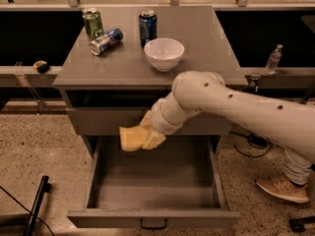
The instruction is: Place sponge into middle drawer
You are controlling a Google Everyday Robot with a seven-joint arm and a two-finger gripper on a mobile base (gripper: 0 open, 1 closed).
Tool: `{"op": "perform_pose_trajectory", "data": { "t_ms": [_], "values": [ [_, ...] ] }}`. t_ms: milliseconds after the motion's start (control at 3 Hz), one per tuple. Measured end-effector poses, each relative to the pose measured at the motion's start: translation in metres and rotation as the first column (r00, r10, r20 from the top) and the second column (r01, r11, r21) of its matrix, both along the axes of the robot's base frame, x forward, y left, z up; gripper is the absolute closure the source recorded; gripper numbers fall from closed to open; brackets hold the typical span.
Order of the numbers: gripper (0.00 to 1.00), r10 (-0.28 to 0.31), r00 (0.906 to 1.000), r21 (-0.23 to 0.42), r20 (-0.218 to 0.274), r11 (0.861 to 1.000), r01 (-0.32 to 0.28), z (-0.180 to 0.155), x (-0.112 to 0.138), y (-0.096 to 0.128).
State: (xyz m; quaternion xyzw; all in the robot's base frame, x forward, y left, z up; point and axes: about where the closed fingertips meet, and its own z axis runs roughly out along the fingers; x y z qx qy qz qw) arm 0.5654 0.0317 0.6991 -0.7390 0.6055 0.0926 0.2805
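My gripper needs to let go of the pale-yellow sponge on the middle of the open drawer's grey bottom (158, 178), behind the dark handle.
My gripper (146, 135) is shut on the pale-yellow sponge (129, 138) and holds it in the air over the back left part of the open middle drawer (152, 178). The drawer is pulled far out, with a flat grey inside and a dark handle (153, 224) on its front. The sponge is above the drawer floor, not touching it. My white arm (236, 104) reaches in from the right, in front of the upper drawer front.
On the grey cabinet top (206, 43) stand a white bowl (164, 53), a blue can (147, 26), a green can (92, 22) and a can lying on its side (106, 41). A person's shoe (283, 188) is at the right. A black rod (37, 205) lies on the floor at the left.
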Motion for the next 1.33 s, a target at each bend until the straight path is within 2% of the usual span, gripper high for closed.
{"op": "perform_pose_trajectory", "data": {
  "t_ms": [333, 667, 1000, 1333],
  "values": [
    [1.00, -0.023, 0.9983, -0.023, -0.053, 0.999, 0.022, -0.057, -0.014, -0.015],
    [1.00, -0.028, 0.9981, -0.019, -0.056, 0.999, 0.027, -0.059, -0.013, -0.017],
    [1.00, -0.085, 0.9923, 0.037, -0.091, 0.995, 0.088, -0.090, -0.006, -0.034],
    [1.00, -0.166, 0.9751, 0.138, -0.146, 0.973, 0.187, -0.154, -0.003, -0.063]
  ]
}}
